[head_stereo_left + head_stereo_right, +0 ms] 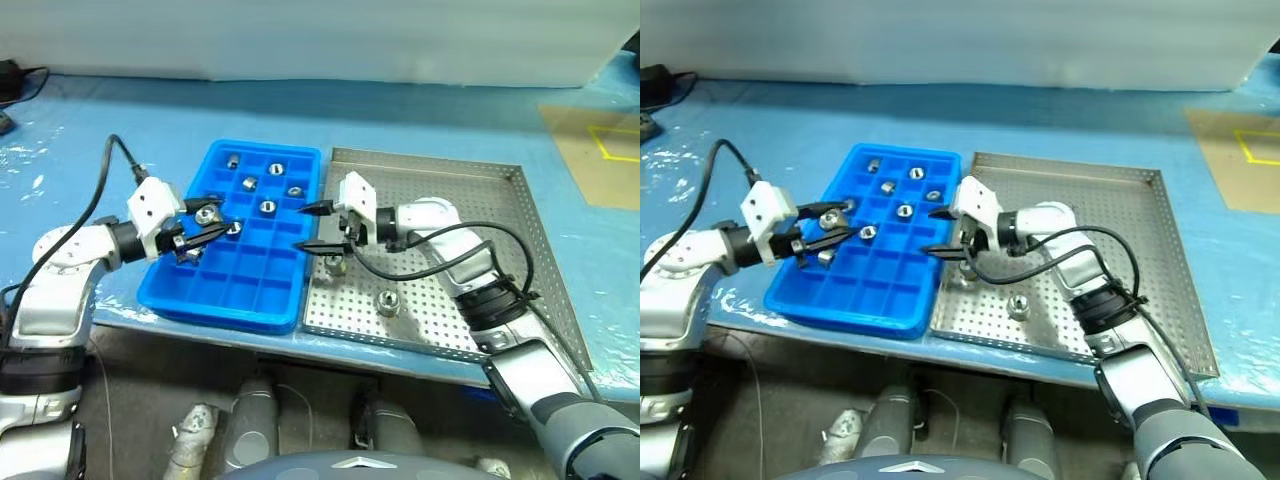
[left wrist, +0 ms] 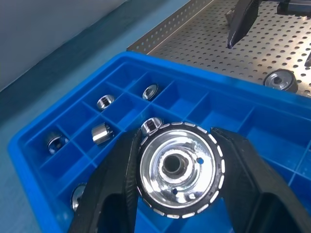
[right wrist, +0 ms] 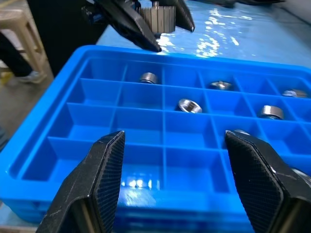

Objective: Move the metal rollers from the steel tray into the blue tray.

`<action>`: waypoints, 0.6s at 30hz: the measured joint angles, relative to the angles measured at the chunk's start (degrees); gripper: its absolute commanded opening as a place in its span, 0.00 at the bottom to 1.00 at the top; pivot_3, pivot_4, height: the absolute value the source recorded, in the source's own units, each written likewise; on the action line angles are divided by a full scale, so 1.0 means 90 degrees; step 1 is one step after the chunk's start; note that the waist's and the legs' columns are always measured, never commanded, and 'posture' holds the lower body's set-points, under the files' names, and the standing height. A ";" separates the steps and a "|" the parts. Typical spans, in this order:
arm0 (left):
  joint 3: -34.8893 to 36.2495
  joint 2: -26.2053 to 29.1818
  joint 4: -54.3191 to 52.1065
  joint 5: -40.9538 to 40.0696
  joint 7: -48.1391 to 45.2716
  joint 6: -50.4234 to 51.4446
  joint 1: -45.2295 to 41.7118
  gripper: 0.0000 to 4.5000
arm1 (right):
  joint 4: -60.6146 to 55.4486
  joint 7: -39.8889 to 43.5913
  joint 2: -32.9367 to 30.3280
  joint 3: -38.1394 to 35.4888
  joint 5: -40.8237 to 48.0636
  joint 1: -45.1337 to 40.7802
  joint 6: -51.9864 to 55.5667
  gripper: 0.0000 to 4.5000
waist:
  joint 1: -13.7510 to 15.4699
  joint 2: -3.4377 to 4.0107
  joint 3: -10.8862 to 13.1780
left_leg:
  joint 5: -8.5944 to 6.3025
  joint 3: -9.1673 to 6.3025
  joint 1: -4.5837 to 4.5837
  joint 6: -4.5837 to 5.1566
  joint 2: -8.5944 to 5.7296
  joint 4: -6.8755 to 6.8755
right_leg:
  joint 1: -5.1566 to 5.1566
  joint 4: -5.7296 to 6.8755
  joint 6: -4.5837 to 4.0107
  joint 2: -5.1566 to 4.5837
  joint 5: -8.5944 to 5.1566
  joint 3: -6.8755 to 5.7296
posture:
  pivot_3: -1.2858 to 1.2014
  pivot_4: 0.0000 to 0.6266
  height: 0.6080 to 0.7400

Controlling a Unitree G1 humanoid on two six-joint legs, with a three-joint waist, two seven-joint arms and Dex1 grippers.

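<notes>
The robot's left gripper will set the metal roller down in an empty front-row compartment of the blue tray (image 1: pixel 206 288), toward its outer side.
The blue tray (image 1: pixel 222 301) lies on the left and the steel tray (image 1: pixel 430 161) on the right, side by side. My left gripper (image 1: pixel 205 226) hovers over the blue tray's left part, shut on a metal roller (image 2: pixel 177 167), which is seen end-on in the left wrist view. My right gripper (image 1: pixel 312 227) stands open and holds nothing, over the seam between the two trays, pointing at the blue tray. Several rollers (image 1: pixel 267 207) lie in the blue tray's far compartments. Two rollers (image 1: pixel 388 303) rest on the steel tray's perforated floor near its front left, one (image 1: pixel 333 263) just under the right gripper.
Both trays sit near the front edge of a table with a blue cover (image 1: pixel 420 110). A cardboard sheet with yellow tape (image 1: pixel 600 150) lies at the far right. A black cable (image 1: pixel 105 170) loops from my left wrist. A white wall closes the back.
</notes>
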 measured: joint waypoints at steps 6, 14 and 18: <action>0.0044 -0.0109 -0.0488 -0.0055 0.0504 0.0183 0.0932 0.42 | 0.0420 0.0147 0.0263 0.0001 -0.0180 -0.0117 -0.0310 0.74 | 0.0100 -0.0002 -0.0001 | 0.0012 -0.0007 0.0001 -0.0022 0.0010 -0.0013 | -0.0008 0.0001 0.0002 0.0013 -0.0001 0.0001 | 0.63 0.24 1.00; -0.0438 0.0009 -0.0309 0.0186 0.0523 0.0020 0.1387 0.42 | 0.0420 0.0094 0.0157 -0.0065 -0.0338 -0.0020 -0.0342 0.74 | 0.0138 -0.0005 -0.0002 | 0.0033 -0.0006 0.0015 -0.0055 0.0019 -0.0041 | -0.0016 0.0001 0.0006 0.0030 -0.0002 0.0012 | 0.61 0.24 1.00; -0.0577 0.0149 -0.0163 0.0372 0.0494 -0.0217 0.1369 0.42 | 0.0411 0.0039 0.0041 -0.0082 -0.0410 0.0104 -0.0338 0.74 | 0.0144 -0.0005 -0.0003 | 0.0044 -0.0006 0.0019 -0.0074 0.0029 -0.0050 | -0.0017 -0.0001 0.0006 0.0044 -0.0001 0.0014 | 0.60 0.24 1.00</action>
